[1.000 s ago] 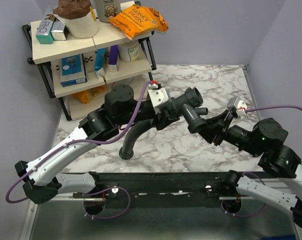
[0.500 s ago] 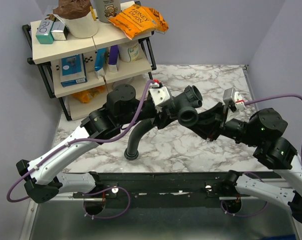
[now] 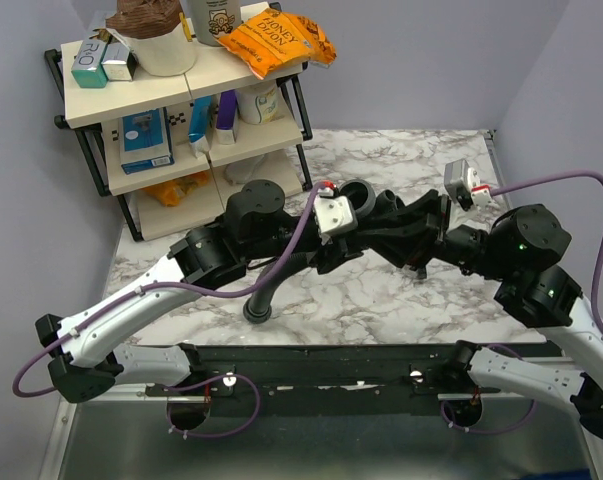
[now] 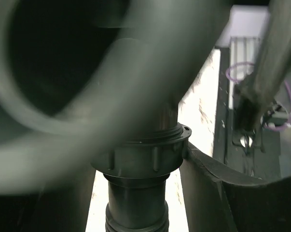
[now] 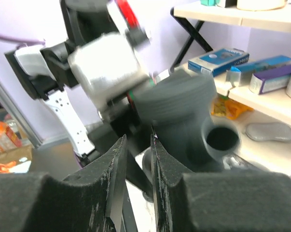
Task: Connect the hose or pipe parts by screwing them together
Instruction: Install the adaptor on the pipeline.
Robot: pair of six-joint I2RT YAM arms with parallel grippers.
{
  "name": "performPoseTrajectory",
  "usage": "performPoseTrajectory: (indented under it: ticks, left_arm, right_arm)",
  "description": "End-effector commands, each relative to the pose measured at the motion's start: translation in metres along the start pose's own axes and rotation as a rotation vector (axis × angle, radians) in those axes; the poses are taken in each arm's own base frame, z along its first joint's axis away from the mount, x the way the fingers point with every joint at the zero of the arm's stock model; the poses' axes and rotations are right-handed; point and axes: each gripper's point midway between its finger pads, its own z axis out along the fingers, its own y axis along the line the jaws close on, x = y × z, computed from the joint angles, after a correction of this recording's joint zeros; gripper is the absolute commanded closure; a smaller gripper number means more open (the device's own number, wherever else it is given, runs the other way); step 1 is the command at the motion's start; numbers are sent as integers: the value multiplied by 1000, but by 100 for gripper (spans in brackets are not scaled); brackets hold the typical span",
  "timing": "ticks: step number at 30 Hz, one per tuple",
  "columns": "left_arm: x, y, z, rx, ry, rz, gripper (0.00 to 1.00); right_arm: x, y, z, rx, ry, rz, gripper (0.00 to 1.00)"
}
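Next, my left gripper releases the joined hose on the marble table (image 3: pixel 287 290), between the shelf rack and the black rail.
Above the middle of the table, the dark grey pipe fitting (image 3: pixel 366 200) and the black ribbed hose (image 3: pixel 271 280) hang joined end to end. My left gripper (image 3: pixel 333 245) is shut on the hose's collar end. In the left wrist view the ring nut (image 4: pixel 145 157) sits between my fingers (image 4: pixel 208 193), with the hose (image 4: pixel 135 203) below it and the blurred fitting (image 4: pixel 111 72) above. My right gripper (image 3: pixel 396 232), nearly shut and empty, pushes against the fitting from the right. In the right wrist view its jaws (image 5: pixel 137 135) stand narrowly apart against the fitting (image 5: pixel 184 111). The hose's free end (image 3: pixel 253 312) hangs near the table.
A shelf rack (image 3: pixel 181 110) with boxes, tubes and an orange snack bag (image 3: pixel 276 40) stands at the back left. Below lies the marble table (image 3: pixel 381 290), with a black rail (image 3: pixel 321 365) along its near edge. Purple cables (image 3: pixel 541 185) loop off both wrists.
The fitting has turned, pushed by the right gripper, its wide mouth swinging from front-facing to up and back. Both wrists shifted, and the hose's free end swung slightly.
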Motion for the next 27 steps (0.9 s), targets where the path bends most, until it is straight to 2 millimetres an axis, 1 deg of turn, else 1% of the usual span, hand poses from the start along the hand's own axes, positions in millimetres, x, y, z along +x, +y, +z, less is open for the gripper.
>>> performPoseTrajectory:
  ticks: [1,2,5,7,8,9,11,13,15,16,17,19,22,27]
  left_arm:
    - [14,-15,3,62,36,31,100]
    - [16,-17,4,67,40,28,100]
    - [15,-22,4,89,39,33,100]
    - [16,-27,3,111,44,42,100]
    - [15,-29,3,118,42,42,100]
    - [15,-32,3,129,40,44,100]
    - [13,-40,1,164,35,53,100]
    - [12,-48,-1,199,36,66,100]
    - [11,-53,-2,227,33,90,100]
    - [11,-57,-4,237,37,94,100]
    - [11,-60,-4,253,34,110,100]
    - [8,-62,-7,259,27,110,100]
    - [2,-61,-9,252,7,119,100]
    - [-5,-61,-14,246,-13,122,100]
  right_arm:
    - [-29,-3,5,23,-86,-20,66]
    - [-29,-4,5,31,-77,-21,66]
    - [-21,-15,9,81,-44,-18,66]
    - [-20,-21,10,109,-33,-24,66]
    - [-11,-24,13,117,4,-21,66]
    - [-14,-27,13,132,5,-30,66]
    - [-6,-31,14,149,50,-30,66]
    - [-8,-35,16,170,59,-44,66]
    - [-4,-43,17,203,87,-50,66]
    - [-10,-45,17,213,83,-68,66]
    - [-7,-46,16,222,105,-71,66]
    - [-6,-51,19,239,125,-86,66]
    - [2,-57,18,263,158,-92,66]
    - [23,-65,14,293,225,-96,66]
